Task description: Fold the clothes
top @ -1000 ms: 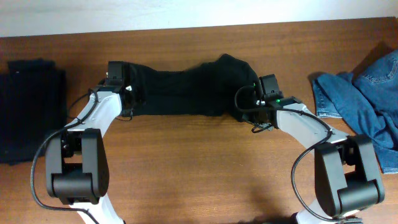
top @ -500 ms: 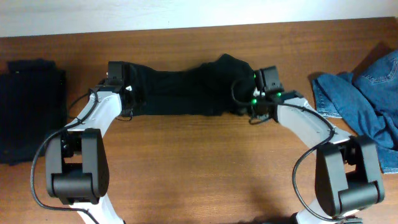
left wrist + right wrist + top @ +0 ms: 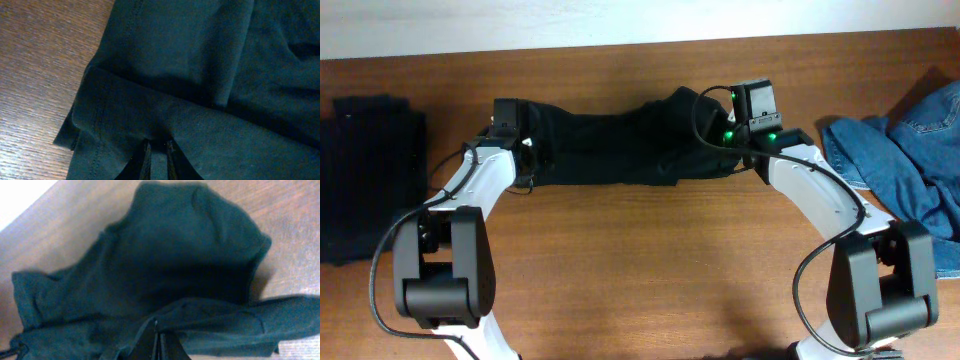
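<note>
My left gripper is pinching the black garment well inside its edge, so it should open, back away and take the garment's near corner (image 3: 525, 185) before it folds.
A black garment (image 3: 610, 145) lies stretched across the far middle of the wooden table. My left gripper (image 3: 525, 150) is shut on its left end; the left wrist view shows the fingers (image 3: 157, 152) pinching the dark fabric (image 3: 200, 75) near a stitched hem. My right gripper (image 3: 735, 140) is shut on the garment's right end, lifted a little; the right wrist view shows the closed fingers (image 3: 157, 340) holding a fold of cloth (image 3: 175, 260) with the rest bunched beyond.
A folded dark garment (image 3: 365, 175) lies at the left edge of the table. Crumpled blue jeans (image 3: 905, 160) lie at the right edge. Bare wood (image 3: 650, 270) fills the near half of the table.
My right gripper has moved toward the far side of the table, carrying the garment's right end with it. The left arm has not moved.
</note>
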`<state>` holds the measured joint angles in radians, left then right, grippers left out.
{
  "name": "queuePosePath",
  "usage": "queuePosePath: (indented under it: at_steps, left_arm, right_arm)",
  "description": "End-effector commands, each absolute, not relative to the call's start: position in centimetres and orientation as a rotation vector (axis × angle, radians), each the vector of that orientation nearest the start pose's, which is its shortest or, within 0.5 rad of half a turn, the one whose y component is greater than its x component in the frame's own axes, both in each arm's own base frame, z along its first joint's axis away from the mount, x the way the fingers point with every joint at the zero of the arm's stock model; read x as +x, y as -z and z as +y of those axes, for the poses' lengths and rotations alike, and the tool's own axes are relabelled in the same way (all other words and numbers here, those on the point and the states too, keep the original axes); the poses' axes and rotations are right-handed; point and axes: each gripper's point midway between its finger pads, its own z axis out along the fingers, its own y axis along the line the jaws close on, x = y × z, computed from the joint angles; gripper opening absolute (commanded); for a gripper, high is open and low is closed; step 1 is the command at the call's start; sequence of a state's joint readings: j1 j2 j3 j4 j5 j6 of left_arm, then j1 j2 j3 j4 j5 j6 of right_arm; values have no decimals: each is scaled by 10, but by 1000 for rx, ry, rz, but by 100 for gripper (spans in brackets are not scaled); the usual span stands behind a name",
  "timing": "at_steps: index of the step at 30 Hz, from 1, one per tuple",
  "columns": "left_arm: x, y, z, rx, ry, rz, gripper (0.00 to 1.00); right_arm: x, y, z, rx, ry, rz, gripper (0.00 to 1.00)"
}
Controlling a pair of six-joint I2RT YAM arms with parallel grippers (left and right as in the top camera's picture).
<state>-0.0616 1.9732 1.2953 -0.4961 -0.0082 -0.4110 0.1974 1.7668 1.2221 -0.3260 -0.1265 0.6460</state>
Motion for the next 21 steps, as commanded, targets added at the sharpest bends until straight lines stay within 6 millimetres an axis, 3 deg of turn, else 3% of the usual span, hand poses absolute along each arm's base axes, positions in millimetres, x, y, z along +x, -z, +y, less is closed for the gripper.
queuePosePath:
  at_steps: [1,6,12,14,17,19,21]
  left_arm:
    - [450,-22,-24,-462,104,2710,13]
    - [448,-21,-24,-463,102,2716,13]
    - [448,-21,-24,-463,102,2716,13]
    - [449,-22,-24,-462,102,2714,13]
    - [451,-22,-23,-463,104,2705,13]
    - [454,-24,-21,-460,104,2693,13]
    - [457,-26,-18,-466,105,2679,28]
  right_arm:
    - [470,-110,110,496,-471,2412,4]
    - [483,-98,111,492,-475,2388,5]
    - [492,-86,113,484,-474,2375,18]
    - [498,-90,114,440,-471,2352,29]
    - [507,-101,118,369,-483,2303,68]
    - [512,-110,126,263,-510,2268,80]
    - [512,-118,133,163,-521,2250,84]
